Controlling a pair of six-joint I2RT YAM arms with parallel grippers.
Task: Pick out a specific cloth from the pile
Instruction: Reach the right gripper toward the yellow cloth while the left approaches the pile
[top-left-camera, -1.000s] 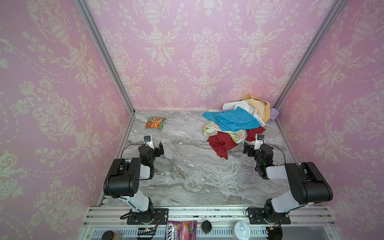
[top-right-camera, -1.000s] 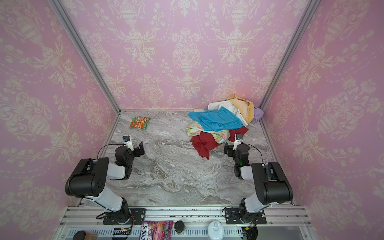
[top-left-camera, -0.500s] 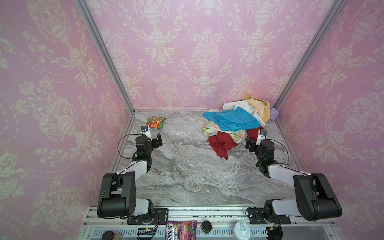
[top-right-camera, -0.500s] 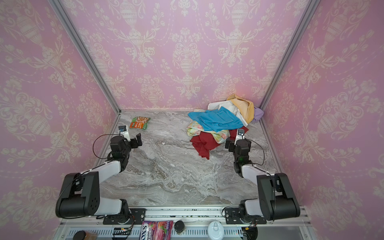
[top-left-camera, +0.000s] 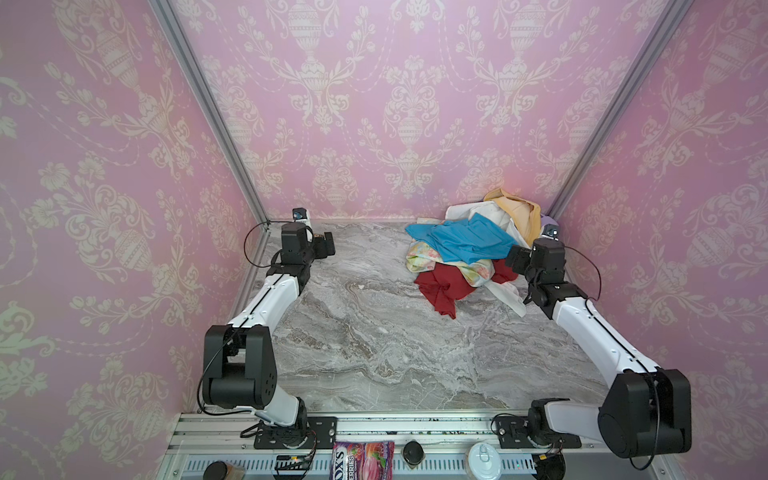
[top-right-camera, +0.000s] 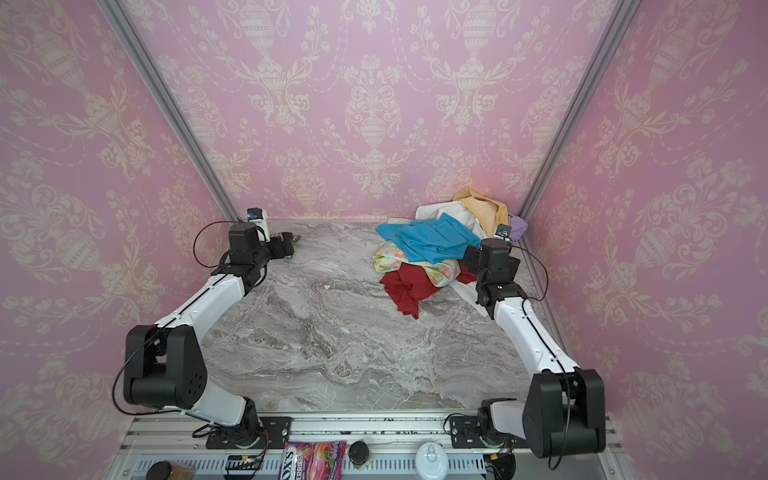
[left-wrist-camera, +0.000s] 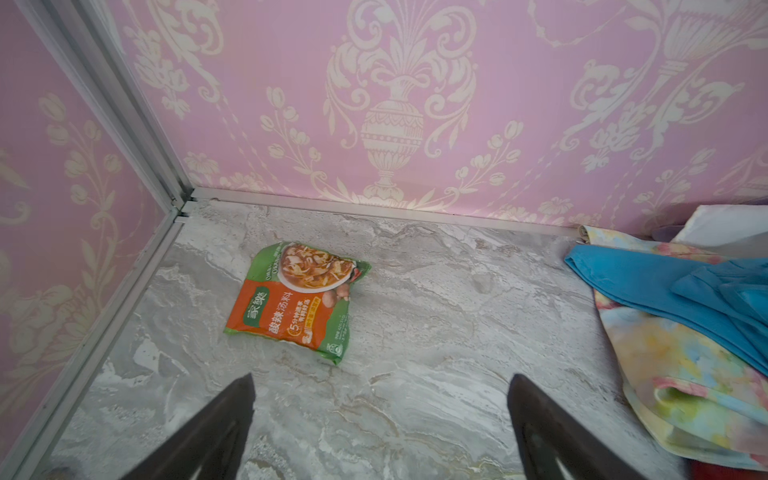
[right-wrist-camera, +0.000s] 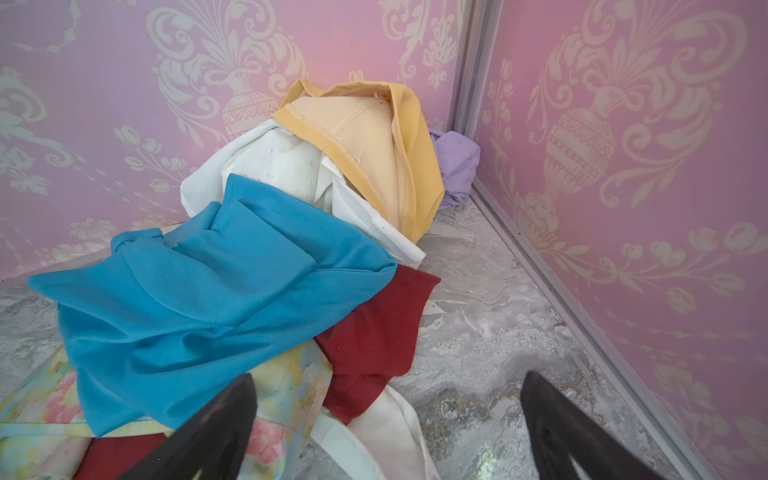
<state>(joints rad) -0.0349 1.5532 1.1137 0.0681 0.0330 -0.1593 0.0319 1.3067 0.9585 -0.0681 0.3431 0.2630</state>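
Observation:
My right gripper is to go next to the mustard yellow cloth's hanging side (top-left-camera: 531, 222) (right-wrist-camera: 412, 174), beside the lavender cloth in the corner, and close there.
The cloth (top-left-camera: 519, 210) (top-right-camera: 486, 208) (right-wrist-camera: 374, 145), plain mustard yellow, is draped on top of the pile (top-left-camera: 465, 241) (top-right-camera: 436, 241) (right-wrist-camera: 208, 282), against the back right corner. Below it lie white, blue, floral and dark red cloths, with a lavender cloth (right-wrist-camera: 457, 162) tucked into the corner. My right gripper (top-left-camera: 513, 257) (top-right-camera: 469, 257) (right-wrist-camera: 389, 376) is open at the pile's near right edge, above the floral, red and white cloths, holding nothing. Far from the pile, my left gripper (top-left-camera: 330, 247) (top-right-camera: 289, 245) (left-wrist-camera: 381, 378) hangs open and empty over bare marble at the back left.
A green and orange soup packet (left-wrist-camera: 297, 299) (top-right-camera: 294, 245) lies flat near the back left corner, just beyond the left gripper. Pink patterned walls close three sides. A sweets bag (top-left-camera: 363, 459) and jars sit on the front rail.
Both arms have stretched out toward the back wall. The left gripper came up to the soup packet and the right gripper to the pile's edge. Both stayed open.

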